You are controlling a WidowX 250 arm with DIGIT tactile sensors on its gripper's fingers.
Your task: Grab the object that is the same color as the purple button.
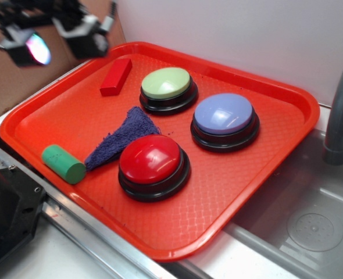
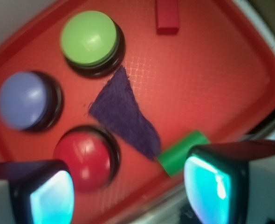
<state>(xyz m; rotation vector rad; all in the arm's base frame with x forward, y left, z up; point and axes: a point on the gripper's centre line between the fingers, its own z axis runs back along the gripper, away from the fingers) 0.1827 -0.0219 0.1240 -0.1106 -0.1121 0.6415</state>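
Next, my gripper goes to the pointed corner (image 1: 134, 118) (image 2: 120, 81) of the dark purple rag nearest the green-domed button and closes there.
A dark purple fuzzy rag (image 1: 120, 141) (image 2: 124, 112), roughly triangular, lies flat on the red tray (image 1: 258, 174) to the left of the three buttons. The purple button (image 1: 224, 120) (image 2: 24, 99), a lavender dome on a black base, stands at the right of the tray in the exterior view. My gripper (image 1: 58, 38) (image 2: 128, 189) hangs open high over the tray's far left corner, well away from the rag, with nothing between its fingers.
A red-domed button (image 1: 153, 164) (image 2: 85, 155) touches the rag's near side and a green-domed button (image 1: 168, 88) (image 2: 90, 40) stands behind it. A green cylinder (image 1: 63, 163) (image 2: 180, 152) lies at the rag's tip. A red block (image 1: 115, 76) (image 2: 167, 16) rests at the back. A sink (image 1: 311, 226) borders the tray.
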